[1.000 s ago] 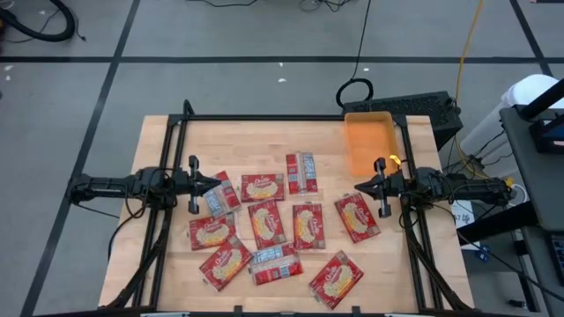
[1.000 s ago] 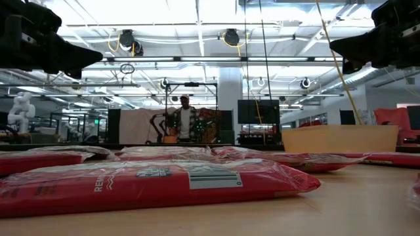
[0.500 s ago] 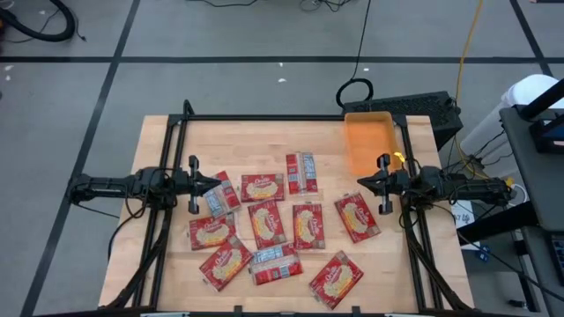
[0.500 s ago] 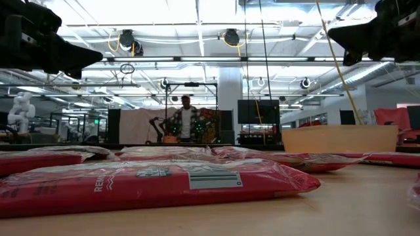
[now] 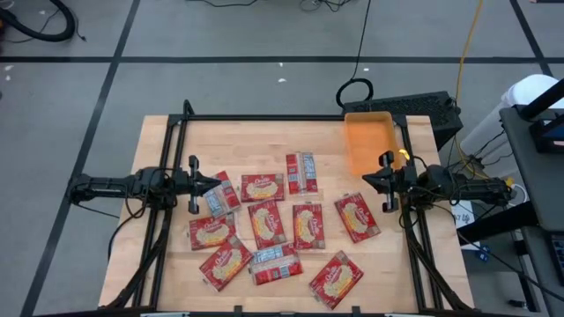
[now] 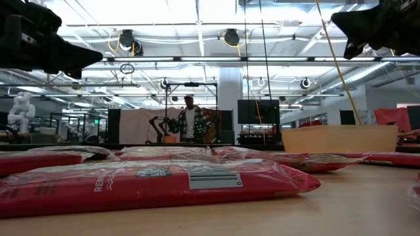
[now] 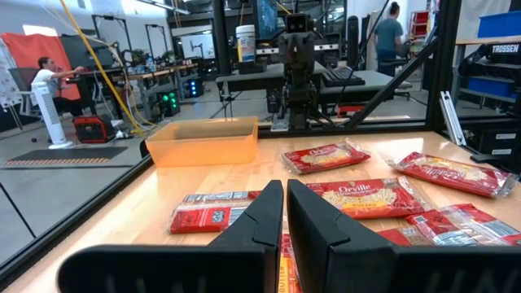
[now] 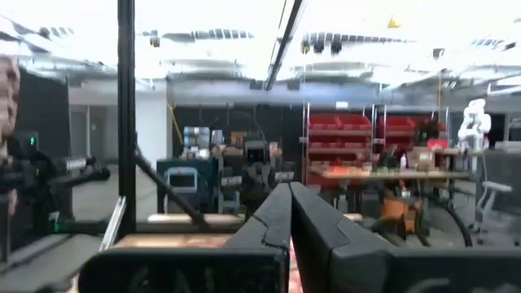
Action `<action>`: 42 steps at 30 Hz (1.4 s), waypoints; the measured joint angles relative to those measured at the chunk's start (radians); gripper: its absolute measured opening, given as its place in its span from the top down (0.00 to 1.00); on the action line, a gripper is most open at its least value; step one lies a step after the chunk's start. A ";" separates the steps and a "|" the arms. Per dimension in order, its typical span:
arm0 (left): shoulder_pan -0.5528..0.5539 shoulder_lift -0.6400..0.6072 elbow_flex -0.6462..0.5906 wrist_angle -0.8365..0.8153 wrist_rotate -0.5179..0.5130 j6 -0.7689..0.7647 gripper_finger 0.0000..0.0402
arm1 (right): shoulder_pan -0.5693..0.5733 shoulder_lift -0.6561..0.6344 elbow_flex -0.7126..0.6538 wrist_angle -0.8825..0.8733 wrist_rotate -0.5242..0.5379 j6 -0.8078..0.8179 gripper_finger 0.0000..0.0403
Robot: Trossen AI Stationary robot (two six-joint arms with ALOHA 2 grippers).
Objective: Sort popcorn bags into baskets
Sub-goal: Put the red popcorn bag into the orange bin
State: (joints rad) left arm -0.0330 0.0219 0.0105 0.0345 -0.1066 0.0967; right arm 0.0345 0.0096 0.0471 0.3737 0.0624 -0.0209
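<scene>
The robot's right gripper needs to close on the clear far end (image 5: 345, 200) of the red popcorn bag that lies just in front of the orange basket.
Several red popcorn bags (image 5: 264, 224) lie flat on the wooden table's middle and near part; a few lie grey-blue side up (image 5: 301, 172). In the low view the nearest bag (image 6: 151, 183) fills the foreground. The orange basket (image 5: 368, 141) stands at the far right and also shows in the left wrist view (image 7: 203, 140). My left gripper (image 5: 214, 185) is shut and empty, held above the table at the left end of the bags (image 7: 285, 195). My right gripper (image 5: 365, 180) is shut and empty, held high near the basket's near end (image 8: 288, 195).
Black frame rails (image 5: 264, 117) run along the table's far, left and right sides. A black box (image 5: 423, 107) sits behind the basket. Bare wood (image 5: 247, 145) lies between the bags and the far rail. People stand in the room beyond the table (image 6: 190, 121).
My right gripper has drawn back a little toward the table's right edge and has risen, staying shut. The bags and the basket have kept their places.
</scene>
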 joint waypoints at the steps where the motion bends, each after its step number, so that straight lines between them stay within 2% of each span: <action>1: 0.000 0.000 0.000 0.000 0.000 0.000 0.94 | 0.000 0.001 0.000 0.035 0.012 0.004 1.00; 5: 0.000 0.000 0.000 0.000 0.000 0.000 0.94 | 0.000 0.004 0.002 0.139 0.047 0.062 1.00; 10: 0.000 0.000 0.000 0.000 0.000 0.000 0.94 | 0.000 0.036 0.087 0.086 0.069 0.088 1.00; 17: 0.000 0.000 0.000 0.000 0.000 0.000 0.94 | 0.000 0.200 0.371 -0.085 0.076 -0.010 1.00; 20: 0.000 0.000 0.000 0.000 0.000 0.024 0.94 | 0.000 0.291 0.519 -0.169 0.131 -0.081 1.00; 24: 0.000 0.000 0.000 0.000 0.000 0.067 0.94 | 0.000 0.413 0.703 -0.258 0.226 -0.089 1.00; 27: 0.000 0.000 0.000 0.000 0.000 0.066 0.94 | 0.000 0.498 0.838 -0.300 0.225 -0.061 1.00; 30: 0.000 0.000 0.000 0.005 -0.001 0.066 0.94 | 0.000 0.592 0.984 -0.408 0.225 -0.008 1.00; 39: 0.001 0.017 0.000 -0.001 -0.032 0.051 0.94 | 0.000 0.892 1.437 -0.939 0.218 0.205 1.00; 42: 0.000 0.034 0.000 0.010 -0.035 -0.010 0.94 | 0.000 0.971 1.523 -1.037 0.154 0.300 1.00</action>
State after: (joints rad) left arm -0.0326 0.0560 0.0101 0.0444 -0.1413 0.0867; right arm 0.0341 0.9807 1.5705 -0.6631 0.2165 0.2792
